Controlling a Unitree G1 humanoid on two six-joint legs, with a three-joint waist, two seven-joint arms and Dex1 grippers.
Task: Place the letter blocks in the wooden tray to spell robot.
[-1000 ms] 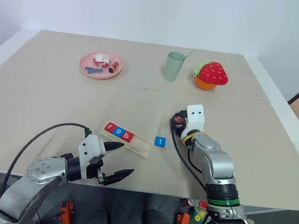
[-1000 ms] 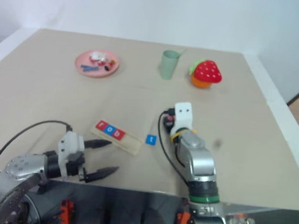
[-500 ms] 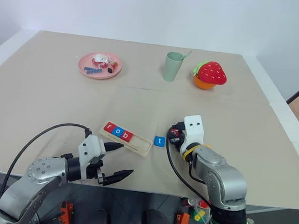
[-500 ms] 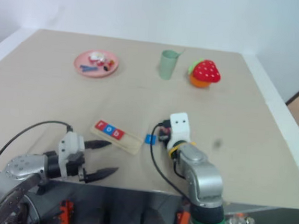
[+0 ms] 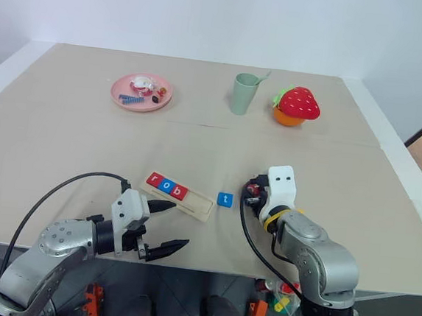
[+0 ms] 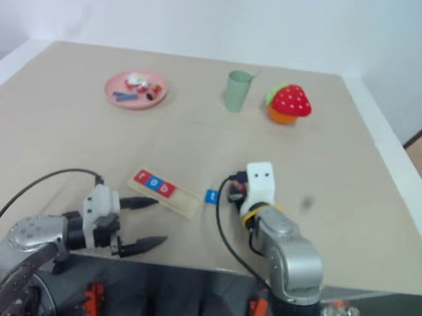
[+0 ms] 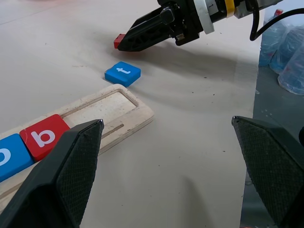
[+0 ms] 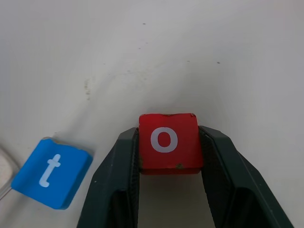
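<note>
The red o block sits square, crooked to the wooden tray, in my right gripper; next I put it down and regrip across opposite corners (image 8: 193, 117).
The wooden tray (image 5: 201, 204) lies near the table's front edge. Red r (image 5: 154, 180), blue o (image 5: 167, 187) and red b (image 5: 180, 193) fill its left end, and its right end is bare. A blue t block (image 5: 225, 199) lies flat on the table just right of the tray. My right gripper (image 8: 168, 136) is shut on a red o block (image 8: 167, 142), low over the table a little right of the t (image 8: 50, 172). My left gripper (image 5: 175, 227) hangs open at the front edge, short of the tray, holding nothing.
At the back of the table stand a pink plate (image 5: 120, 97) with small bits, a green cup (image 5: 243, 93) and a strawberry toy (image 5: 298, 105). A black cable (image 5: 52, 197) loops from my left arm over the front left of the table.
My right arm has drawn back toward the table's front with the red o block still in its grip. The left arm, tray and t block have stayed put.
</note>
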